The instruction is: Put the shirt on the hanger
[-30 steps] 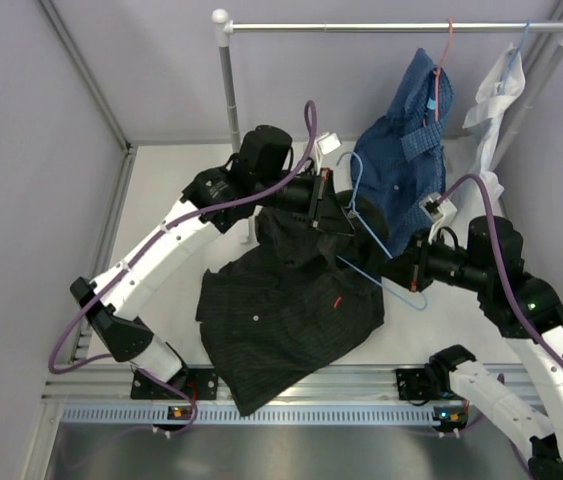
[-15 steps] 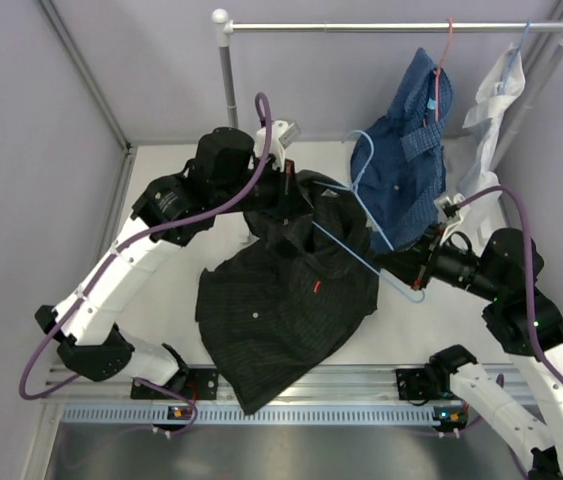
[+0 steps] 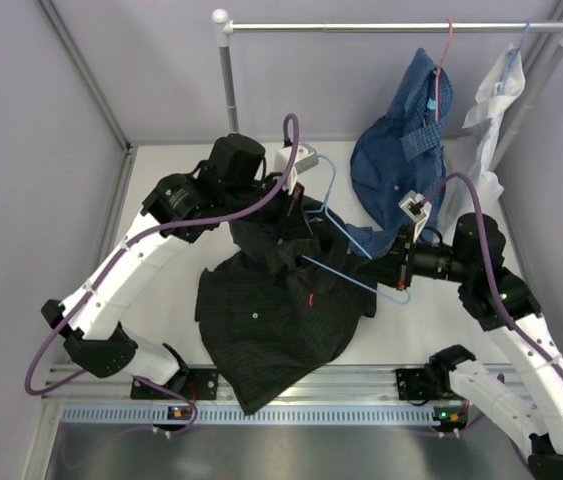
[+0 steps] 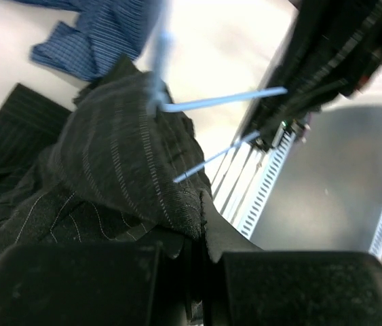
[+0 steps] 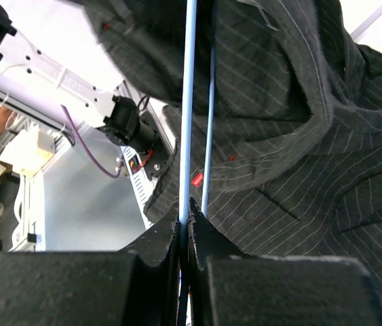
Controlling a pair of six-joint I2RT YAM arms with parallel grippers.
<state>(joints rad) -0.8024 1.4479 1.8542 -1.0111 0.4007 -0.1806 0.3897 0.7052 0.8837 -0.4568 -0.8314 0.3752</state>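
Note:
The right gripper holds the hanger's end that must go into the shirt, so the left gripper needs to let go of the shirt's fold and pinch the shirt at the hanger's neck (image 3: pixel 325 207).
The black pinstriped shirt (image 3: pixel 271 320) lies bunched on the white table, its upper part lifted. My left gripper (image 3: pixel 294 207) is shut on a fold of the shirt near the collar, which shows pinched between the jaws in the left wrist view (image 4: pixel 177 204). My right gripper (image 3: pixel 386 270) is shut on the thin light-blue hanger (image 3: pixel 346 235); the wire runs up from the closed jaws in the right wrist view (image 5: pixel 186 102). The hanger's hook points to the back, and its left end is inside the lifted shirt (image 5: pixel 285 136). The hanger wire (image 4: pixel 224 102) pokes out of the fabric.
A blue checked shirt (image 3: pixel 401 170) hangs on a red-pink hanger (image 3: pixel 445 60) from the rail (image 3: pixel 381 27) at the back right, next to a white garment (image 3: pixel 496 95). The rail's post (image 3: pixel 228 95) stands behind my left arm. A metal rail (image 3: pixel 301 385) runs along the near edge.
My right gripper has moved left with the hanger, pushing its left end further into the shirt. My left gripper has shifted left with the lifted fabric. The hook has swung left.

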